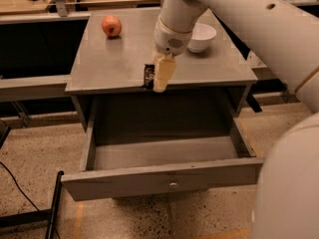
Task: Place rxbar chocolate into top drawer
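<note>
I need to use my gripper to set the rxbar chocolate, now upright at the cabinet top's front edge, down near the middle of the open drawer's grey inside (155,133), behind the metal knob.
The rxbar chocolate (148,76), a small black bar, is upright at the front edge of the grey cabinet top, pinched in my gripper (156,79). One cream finger (164,73) shows on its right side; the other is hidden behind the bar. My arm comes down from the upper right. The top drawer (124,182) is pulled open below the bar. Its grey inside (164,153) is bare, and a small metal knob (173,185) sits at the middle of its front panel.
A red apple (111,26) sits at the back left of the cabinet top (109,68). A white bowl (202,36) stands at the back right, behind my wrist. My robot body (289,183) fills the right side. A black cable and frame (52,208) lie on the floor at left.
</note>
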